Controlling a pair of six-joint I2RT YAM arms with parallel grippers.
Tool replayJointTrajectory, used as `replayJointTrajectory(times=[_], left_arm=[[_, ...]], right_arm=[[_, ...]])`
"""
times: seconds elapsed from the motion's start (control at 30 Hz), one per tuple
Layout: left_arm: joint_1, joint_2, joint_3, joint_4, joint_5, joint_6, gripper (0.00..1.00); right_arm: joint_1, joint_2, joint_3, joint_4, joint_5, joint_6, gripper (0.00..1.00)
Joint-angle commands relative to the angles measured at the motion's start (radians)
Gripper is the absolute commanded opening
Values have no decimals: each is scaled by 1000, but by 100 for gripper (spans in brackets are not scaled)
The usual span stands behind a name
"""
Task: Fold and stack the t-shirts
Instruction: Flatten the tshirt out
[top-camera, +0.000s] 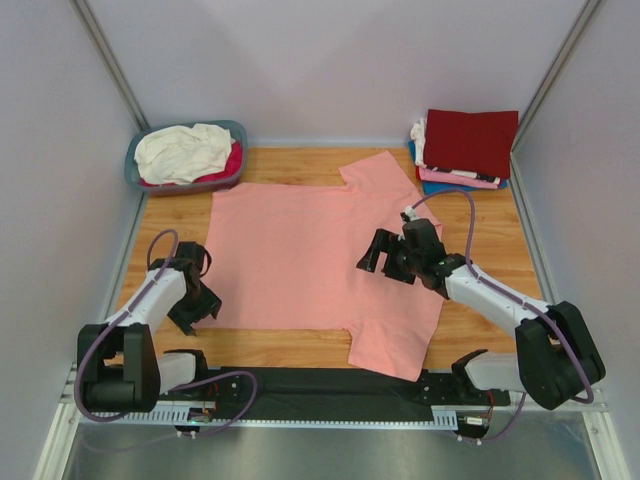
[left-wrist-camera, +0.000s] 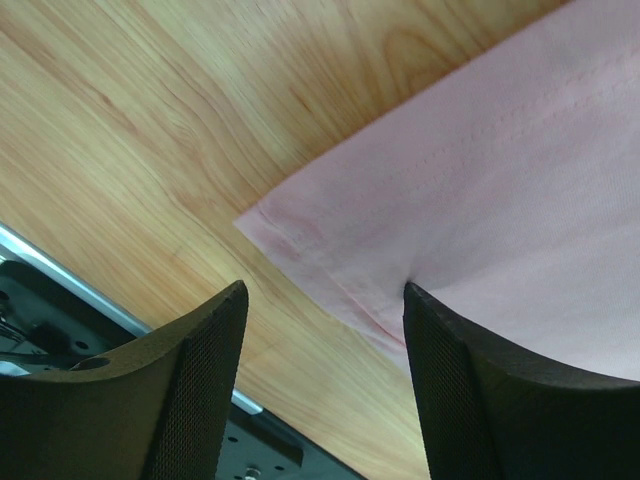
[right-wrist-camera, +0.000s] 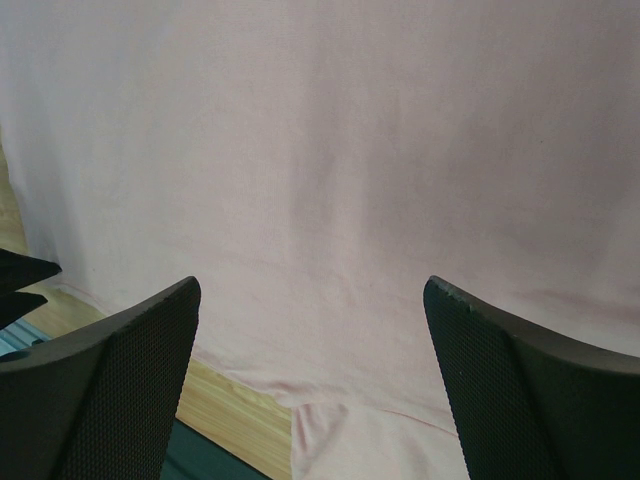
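The salmon-pink t-shirt's hem corner is only half under my left gripper, so next I move inward and pinch the t-shirt's near edge (left-wrist-camera: 376, 334) before folding.
A salmon-pink t-shirt (top-camera: 310, 260) lies spread flat on the wooden table. My left gripper (top-camera: 197, 312) is open and empty, low at the shirt's near-left hem corner; in the left wrist view that corner (left-wrist-camera: 290, 225) lies just ahead of the gap between the fingers, and one finger (left-wrist-camera: 480, 390) rests on the cloth. My right gripper (top-camera: 378, 258) is open and empty, hovering over the right half of the shirt (right-wrist-camera: 330, 150). Folded t-shirts, dark red (top-camera: 471, 140) on top of pink and blue ones, are stacked at the back right.
A blue-grey basket (top-camera: 133, 160) at the back left holds cream-white (top-camera: 185, 148) and magenta (top-camera: 232, 160) tees. Grey walls close in on the left, right and back. A black rail (top-camera: 320, 385) runs along the near edge between the arm bases.
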Motion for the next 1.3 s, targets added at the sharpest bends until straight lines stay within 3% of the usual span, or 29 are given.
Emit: replayJointTrajectory(times=[0.0, 0.43, 0.53, 0.6, 0.63, 0.67, 0.87, 1.1, 1.27], left_arm=[[1, -34, 41, 1, -121, 12, 70], [1, 15, 18, 79, -85, 21, 64], [1, 41, 23, 96, -73, 34, 55], [1, 82, 41, 96, -64, 46, 41], [1, 96, 47, 102, -59, 49, 27], [1, 119, 50, 104, -53, 57, 22], [1, 134, 61, 122, -32, 77, 2], [1, 67, 54, 139, 25, 101, 0], [0, 15, 55, 133, 83, 115, 0]], right_arm=[[5, 1, -8, 72, -10, -26, 94], [5, 4, -10, 61, 3, -26, 93], [5, -27, -7, 23, 21, -20, 93], [5, -70, -7, -31, 47, -18, 93], [5, -85, -8, -51, 56, -15, 94], [5, -102, -10, -71, 61, -17, 94], [5, -285, -42, -198, 70, -8, 94], [6, -435, -37, -411, 124, 23, 94], [46, -535, -83, -595, 211, 172, 91]])
